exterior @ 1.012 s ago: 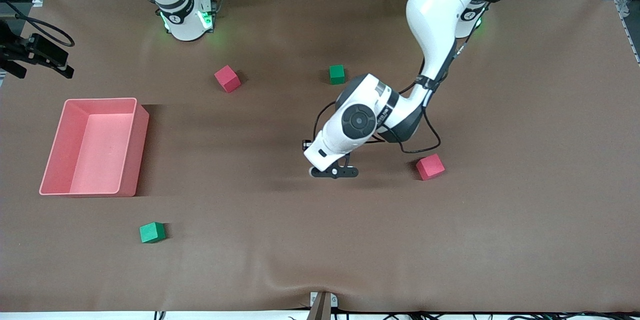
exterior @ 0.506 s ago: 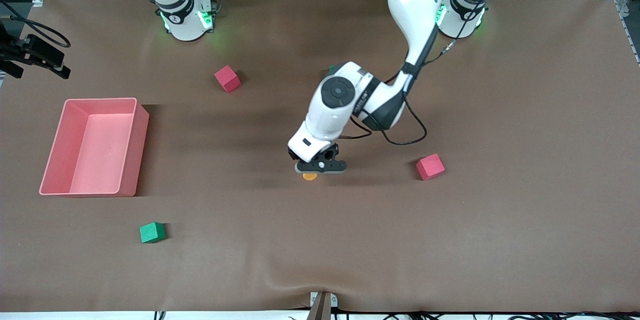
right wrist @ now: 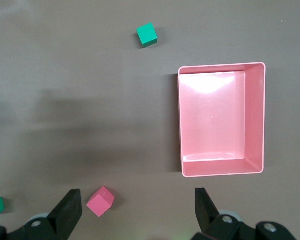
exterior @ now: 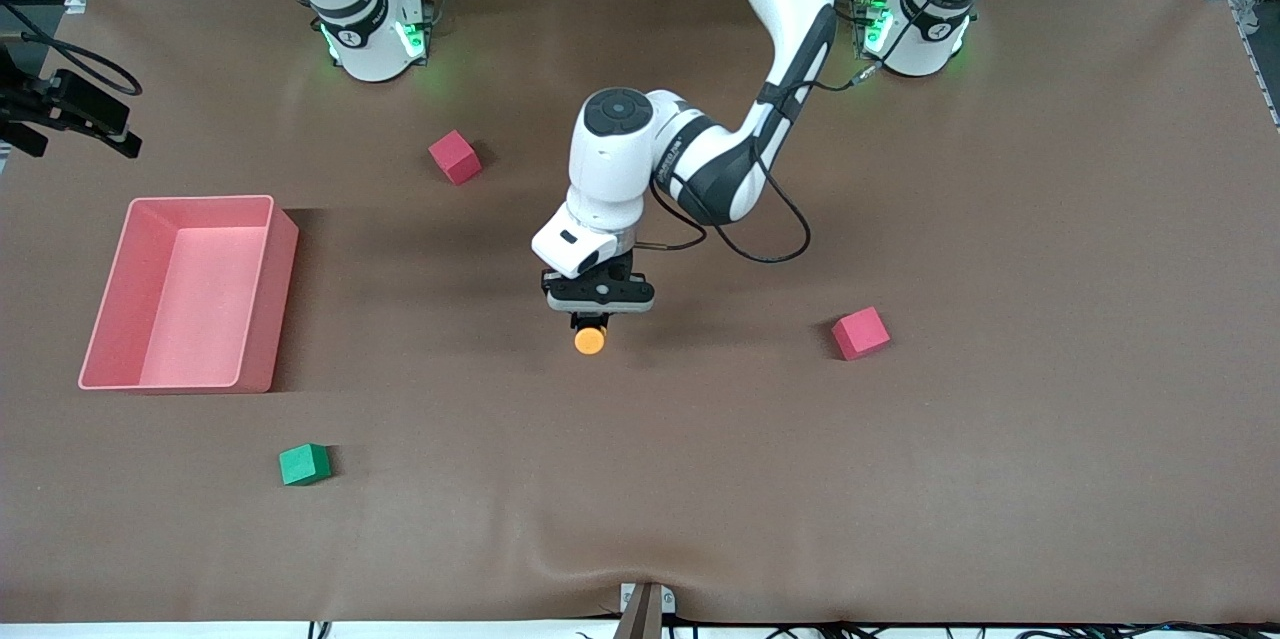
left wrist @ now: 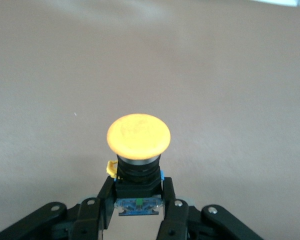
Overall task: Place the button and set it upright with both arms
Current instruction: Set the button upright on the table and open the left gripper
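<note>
My left gripper has the button to place. Next, I set it down upright on the table [exterior: 605, 349] between the pink bin and the farther red cube.
The button [exterior: 591, 338] has a black body, a round orange cap and a bluish end. My left gripper [exterior: 597, 317] is shut on its black body and holds it over the middle of the brown table, cap pointing toward the front camera. In the left wrist view the button [left wrist: 138, 150] sits between the fingers [left wrist: 174, 210] of my left gripper [left wrist: 139, 200], orange cap outward, blue end toward the palm. My right gripper [right wrist: 136, 210] is open and empty, high above the table near its base; it shows at the left edge of the front view.
A pink bin [exterior: 190, 291] [right wrist: 221, 119] stands toward the right arm's end. Red cubes [exterior: 455, 157] [exterior: 860, 333] and two green cubes [exterior: 304, 464] lie on the brown table [exterior: 1000, 439]. The right wrist view shows a red cube [right wrist: 100, 201] and a green cube [right wrist: 147, 35].
My left arm has swung toward the right arm's end with the button in its gripper. The wrist has turned, so the orange cap now shows fully below the fingers.
</note>
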### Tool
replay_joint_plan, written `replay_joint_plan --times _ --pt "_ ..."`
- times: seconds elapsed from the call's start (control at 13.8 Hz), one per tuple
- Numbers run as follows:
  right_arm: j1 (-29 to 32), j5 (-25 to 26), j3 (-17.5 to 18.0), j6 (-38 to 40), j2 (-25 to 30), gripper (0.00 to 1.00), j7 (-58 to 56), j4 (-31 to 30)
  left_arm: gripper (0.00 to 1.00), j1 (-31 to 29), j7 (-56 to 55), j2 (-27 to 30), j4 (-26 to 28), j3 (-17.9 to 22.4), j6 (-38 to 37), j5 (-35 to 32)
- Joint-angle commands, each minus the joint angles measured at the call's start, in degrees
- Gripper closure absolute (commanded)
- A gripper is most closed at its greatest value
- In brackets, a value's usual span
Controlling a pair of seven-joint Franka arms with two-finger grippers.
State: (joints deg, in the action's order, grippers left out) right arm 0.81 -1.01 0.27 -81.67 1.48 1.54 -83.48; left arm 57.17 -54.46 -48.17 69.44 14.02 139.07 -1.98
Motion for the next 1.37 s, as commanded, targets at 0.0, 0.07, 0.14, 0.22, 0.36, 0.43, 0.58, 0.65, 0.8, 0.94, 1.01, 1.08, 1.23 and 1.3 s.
replay_joint_plan --times 0.0,0.07,0.14,0.22,0.36,0.43,0.58,0.65,0.8,0.94,1.01,1.08,1.23,1.3 --pt "1.21 -1.01 0.87 0.64 -0.6 0.0 -0.92 1.3 1.0 2.24 -7.74 -1.13 0.61 1.01 2.35 -8.53" --pt "1.21 -0.92 0.79 0.64 -0.6 0.0 -0.92 1.3 1.0 2.68 -10.99 -1.4 0.61 1.01 2.61 -11.26" --pt "1.21 -1.01 0.78 0.72 -0.6 0.0 -0.92 1.3 1.0 3.47 -14.15 -1.49 1.13 1.09 2.61 -15.03" --pt "1.21 -1.01 0.78 0.72 -0.6 0.0 -0.92 1.3 1.0 4.09 -18.1 -1.84 1.57 1.01 2.61 -19.42" --pt "1.21 -1.01 0.78 0.72 -0.6 0.0 -0.92 1.3 1.0 4.97 -32.04 -4.03 1.4 1.01 2.7 -29.78" --pt "1.21 -1.01 0.78 0.72 -0.6 0.0 -0.92 1.3 1.0 4.97 -36.46 -4.12 1.49 0.83 2.7 -34.97" --pt "1.3 -1.01 0.78 0.72 -0.6 0.0 -0.92 1.3 1.0 5.32 -43.15 -5.7 1.4 0.65 2.7 -40.27" --pt "1.3 -1.01 0.78 0.72 -0.6 0.0 -0.92 1.3 1.0 6.02 -45.01 -6.4 1.4 0.65 2.7 -41.77" --pt "1.3 -1.01 0.78 0.72 -0.6 0.0 -0.92 1.3 1.0 6.81 -48.26 -7.72 1.49 0.65 2.53 -46.85" --pt "1.3 -1.01 0.78 0.81 -0.6 0.0 -0.92 1.3 1.0 7.26 -55.81 -10.35 1.58 0.65 2.35 -54.4" --pt "1.3 -1.01 0.78 0.81 -0.6 0.0 -0.92 1.21 1.0 7.34 -58.97 -11.41 1.67 0.65 2.18 -58.45" --pt "1.3 -1.01 0.78 0.81 -0.6 0.0 -0.84 1.3 1.0 7.26 -61.62 -12.55 1.67 0.65 2.09 -61.27" --pt "1.39 -1.01 0.78 0.81 -0.6 0.0 -0.92 1.3 1.0 7.87 -63.14 -13.79 1.67 0.65 1.04 -64.36" --pt "1.39 -1.01 0.78 0.81 -0.6 0.0 -0.84 1.21 1.0 7.96 -63.4 -14.4 1.58 0.65 -0.01 -65.24"
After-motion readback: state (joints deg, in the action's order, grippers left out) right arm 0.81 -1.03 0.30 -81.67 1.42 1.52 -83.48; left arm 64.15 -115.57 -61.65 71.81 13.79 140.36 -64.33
